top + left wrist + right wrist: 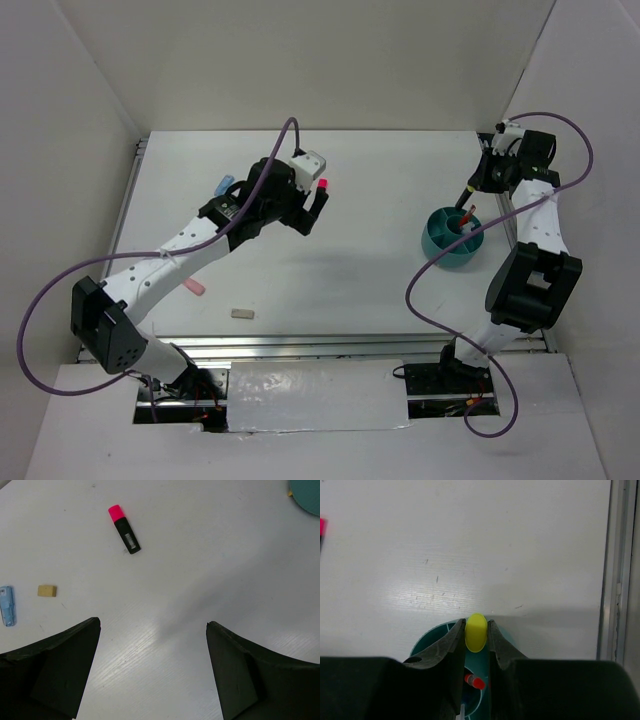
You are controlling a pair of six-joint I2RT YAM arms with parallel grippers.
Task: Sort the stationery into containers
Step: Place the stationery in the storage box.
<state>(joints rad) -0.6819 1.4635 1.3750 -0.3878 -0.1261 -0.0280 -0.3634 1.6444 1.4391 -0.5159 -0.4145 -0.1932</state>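
I should use my right gripper to place the yellow-capped highlighter inside the teal cup's far rim [451,211] [465,636], just past the red pen.
The teal cup [452,238] stands at the right, with a red pen [466,214] standing in it. My right gripper [470,192] hangs right over it, shut on a yellow-capped highlighter; the yellow cap [476,632] shows between the fingers above the cup's rim [432,645] and the red pen [476,682]. My left gripper [312,215] is open and empty above the table's middle. A pink-capped black highlighter [323,186] lies just beyond it, also in the left wrist view [124,529]. The open left gripper [152,626] has only bare table between its fingers.
A blue clip [225,184] lies at the far left, also in the left wrist view [7,611], with a tan eraser [47,590] beside it. A pink eraser [193,288] and a tan eraser [241,313] lie near the front. White walls enclose the table.
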